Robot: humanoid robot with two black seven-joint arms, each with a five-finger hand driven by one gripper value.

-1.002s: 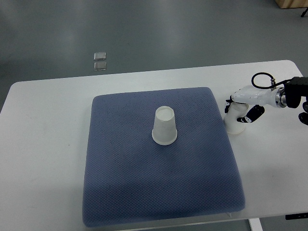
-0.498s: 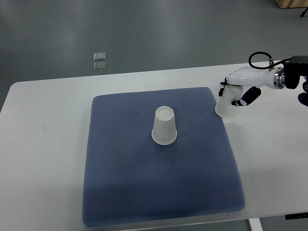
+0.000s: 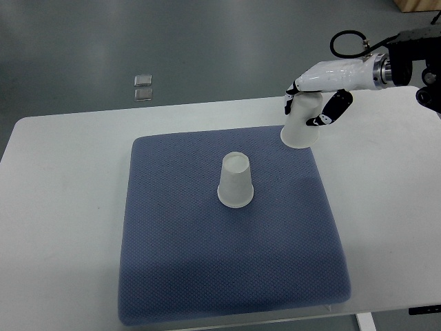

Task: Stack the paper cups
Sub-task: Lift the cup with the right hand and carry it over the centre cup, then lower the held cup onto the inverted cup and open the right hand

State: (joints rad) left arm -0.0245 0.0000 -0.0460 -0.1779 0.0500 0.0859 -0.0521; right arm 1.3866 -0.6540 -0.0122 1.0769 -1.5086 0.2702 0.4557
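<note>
The paper cup in my right gripper needs to be let go over the upside-down white paper cup (image 3: 236, 159) standing on the blue-grey mat.
An upside-down white paper cup (image 3: 236, 181) stands near the middle of the blue-grey mat (image 3: 227, 276). My right hand (image 3: 318, 96) comes in from the upper right and is shut on a second white paper cup (image 3: 301, 125), also mouth down. It holds that cup in the air over the mat's far right corner, up and to the right of the standing cup. The left arm does not show.
The mat lies on a white table (image 3: 62, 207). Two small clear squares (image 3: 143, 87) lie on the grey floor beyond the table's far edge. A wooden corner (image 3: 417, 5) shows at the top right.
My right hand has lifted the cup off the table to the right of the mat and carried it up and to the left, over the mat's far right corner.
</note>
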